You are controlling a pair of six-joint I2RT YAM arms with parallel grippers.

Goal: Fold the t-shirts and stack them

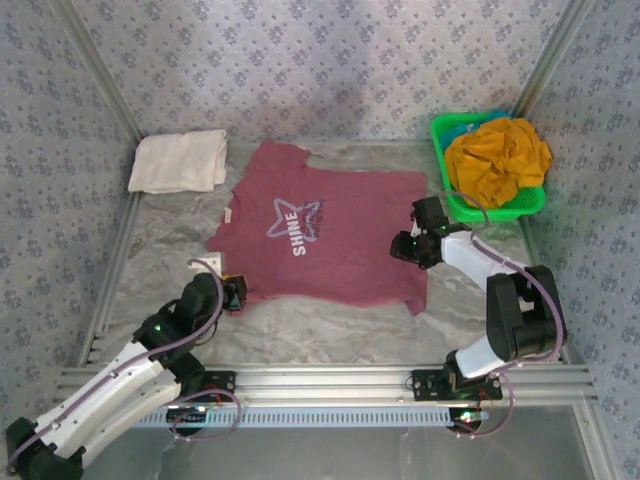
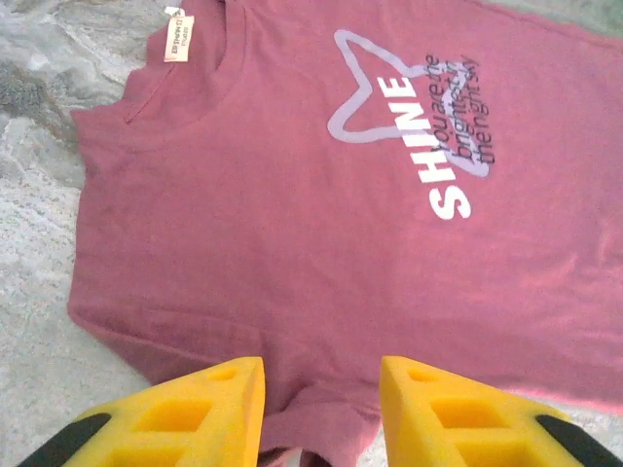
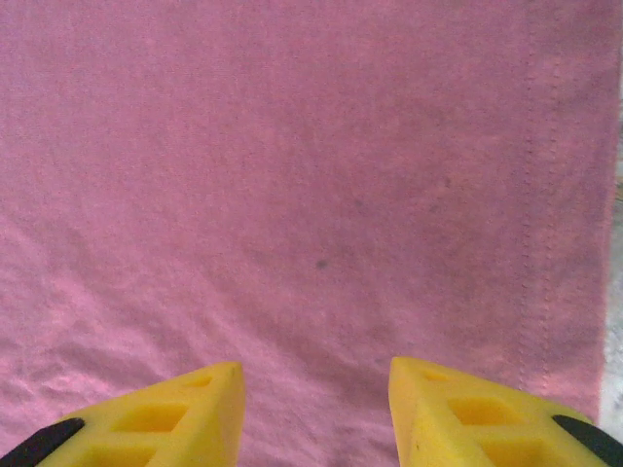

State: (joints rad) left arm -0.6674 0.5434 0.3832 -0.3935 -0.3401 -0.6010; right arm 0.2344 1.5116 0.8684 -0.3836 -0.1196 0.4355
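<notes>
The maroon t-shirt's near sleeve is bunched at its side; next my left gripper pulls the sleeve's edge (image 2: 331,445) out flat before folding.
The maroon t-shirt (image 1: 330,235) lies spread flat mid-table, print up, collar to the left and hem to the right. Its white star and "SHINE" print (image 2: 409,126) shows in the left wrist view. My left gripper (image 1: 236,292) sits at the shirt's near sleeve, open, with a bunched sleeve edge (image 2: 326,423) between the yellow fingers (image 2: 209,409). Low over the cloth near the hem, my right gripper (image 1: 408,246) is open too; its fingers (image 3: 458,413) straddle flat maroon cloth (image 3: 311,195). The cream-white t-shirt (image 1: 178,160) lies folded at the back left. The mustard-orange t-shirt (image 1: 498,158) is heaped in the basket.
The bright green plastic basket (image 1: 448,180) stands at the back right corner. Metal frame rails run along the table's left side (image 1: 112,250) and near edge (image 1: 330,380). Bare marbled tabletop (image 1: 320,325) lies between the shirt and the near rail.
</notes>
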